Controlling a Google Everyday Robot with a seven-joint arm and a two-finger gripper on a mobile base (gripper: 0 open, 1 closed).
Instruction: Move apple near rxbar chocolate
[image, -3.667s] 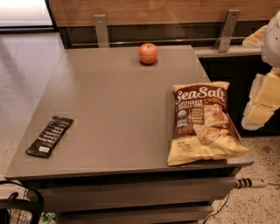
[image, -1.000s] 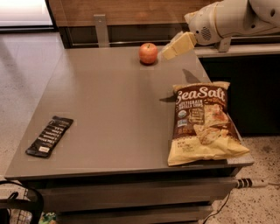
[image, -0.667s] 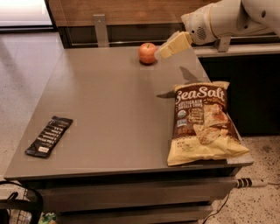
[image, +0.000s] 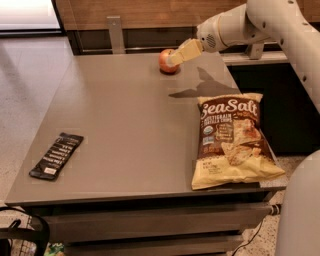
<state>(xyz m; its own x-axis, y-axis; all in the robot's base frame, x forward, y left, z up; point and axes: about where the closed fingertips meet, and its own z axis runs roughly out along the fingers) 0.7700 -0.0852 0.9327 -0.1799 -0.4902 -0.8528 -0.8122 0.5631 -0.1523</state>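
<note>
The apple's upper part (image: 166, 57) at the far edge of the grey table is next, and my gripper should go down to it and close there.
The apple (image: 165, 61) is small, round and red-orange, standing at the far edge of the grey table (image: 125, 130). The gripper (image: 176, 57) reaches in from the upper right and its cream tip is at the apple's right side, overlapping it in view. The rxbar chocolate (image: 56, 155), a flat black bar with white lettering and a pale label at its near end, lies at the table's front left, far from the apple.
A large brown-and-yellow Sea Salt chip bag (image: 231, 139) lies at the table's right side. The white arm (image: 280, 30) crosses the upper right. A wooden counter with metal posts (image: 116, 33) runs behind the table. Floor lies to the left.
The arm has swung in from the right and moved left and down, so the gripper tip went from the far right of the view to against the apple. The apple, bar and bag have not moved.
</note>
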